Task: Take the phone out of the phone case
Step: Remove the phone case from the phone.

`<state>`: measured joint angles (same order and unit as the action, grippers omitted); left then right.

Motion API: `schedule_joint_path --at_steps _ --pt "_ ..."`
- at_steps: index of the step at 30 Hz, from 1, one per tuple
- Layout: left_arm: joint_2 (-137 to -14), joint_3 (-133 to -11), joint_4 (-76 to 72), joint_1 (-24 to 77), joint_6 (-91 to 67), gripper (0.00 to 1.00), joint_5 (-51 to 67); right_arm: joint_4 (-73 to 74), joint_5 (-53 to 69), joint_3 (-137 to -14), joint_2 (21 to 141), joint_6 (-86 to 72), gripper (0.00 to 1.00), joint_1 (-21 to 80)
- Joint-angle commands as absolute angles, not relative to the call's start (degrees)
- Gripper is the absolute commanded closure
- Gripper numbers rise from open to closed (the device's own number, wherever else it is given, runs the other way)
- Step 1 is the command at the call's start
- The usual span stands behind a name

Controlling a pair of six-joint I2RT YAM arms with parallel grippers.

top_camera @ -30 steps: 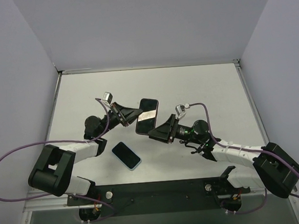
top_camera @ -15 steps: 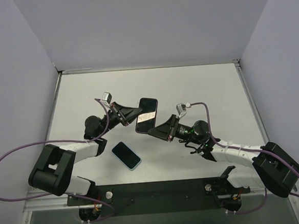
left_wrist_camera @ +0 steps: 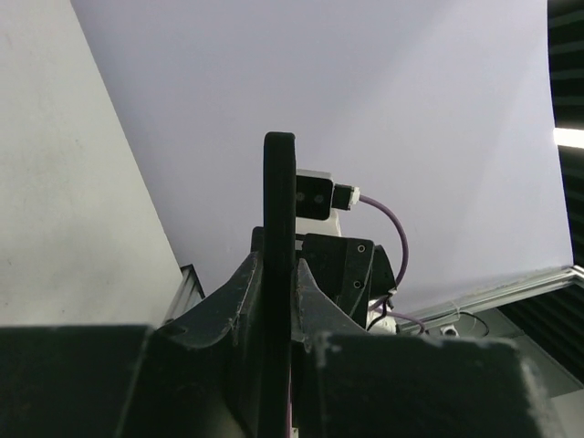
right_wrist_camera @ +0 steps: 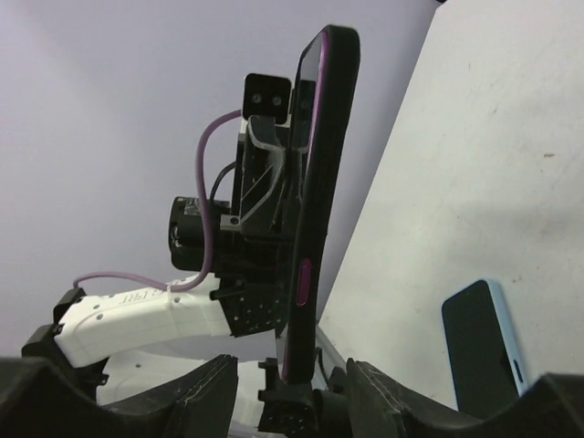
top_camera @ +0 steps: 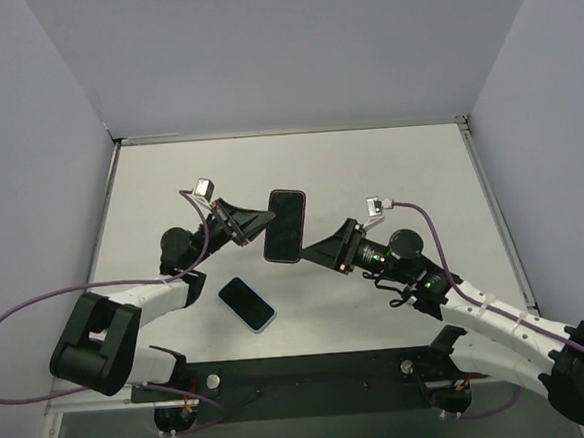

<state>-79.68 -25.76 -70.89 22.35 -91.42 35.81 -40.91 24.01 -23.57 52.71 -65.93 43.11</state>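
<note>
My right gripper is at the bottom corner of the phone case, so it should close on the phone case's long edge farther up [top_camera: 303, 224] before my left gripper opens.
My left gripper [top_camera: 262, 221] is shut on the left edge of a black phone case [top_camera: 285, 224] with magenta trim and holds it in the air above the table. In the left wrist view the case [left_wrist_camera: 278, 182] stands edge-on, clamped between both fingers [left_wrist_camera: 239, 306]. My right gripper [top_camera: 312, 250] is open at the case's lower right corner. In the right wrist view the case [right_wrist_camera: 319, 164] rises between its spread fingers [right_wrist_camera: 205, 388]. I cannot tell whether a phone sits inside the case.
A dark phone with a light blue edge [top_camera: 247, 303] lies flat on the white table near the front, below the left gripper, and also shows in the right wrist view [right_wrist_camera: 484, 347]. Grey walls enclose the table [top_camera: 409, 171] on three sides.
The held case has turned from tilted to nearly upright and lost its bright reflection. The right arm has drawn back to the right, while its tip stays by the case's lower corner.
</note>
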Motion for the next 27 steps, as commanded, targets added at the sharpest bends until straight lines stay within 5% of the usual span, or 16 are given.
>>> schedule_joint_path --at_steps 1,11,22,23,25,27 --pt "-73.74 -28.04 -71.9 22.5 -87.54 1.0 34.1 -32.78 23.28 -29.44 53.87 -59.33 0.48 42.89" --pt "-70.31 -28.13 -68.65 22.59 -86.58 1.0 34.1 -49.99 27.77 -30.67 63.1 -63.8 0.51 42.98" --pt "-69.35 -27.77 -67.59 22.59 -86.31 1.0 33.84 -58.52 22.5 -29.97 65.82 -68.89 0.71 41.93" --pt "-69.35 -27.69 -67.59 22.59 -86.22 1.0 33.66 -62.45 22.59 -29.71 67.22 -69.95 0.74 41.49" --pt "-69.17 -27.6 -67.76 22.59 -86.13 1.0 33.66 -66.77 22.94 -29.01 68.81 -73.63 0.99 40.96" --pt "-69.26 -27.95 -68.55 22.5 -86.66 1.0 34.45 -73.45 22.24 -27.09 71.01 -77.15 1.0 39.47"
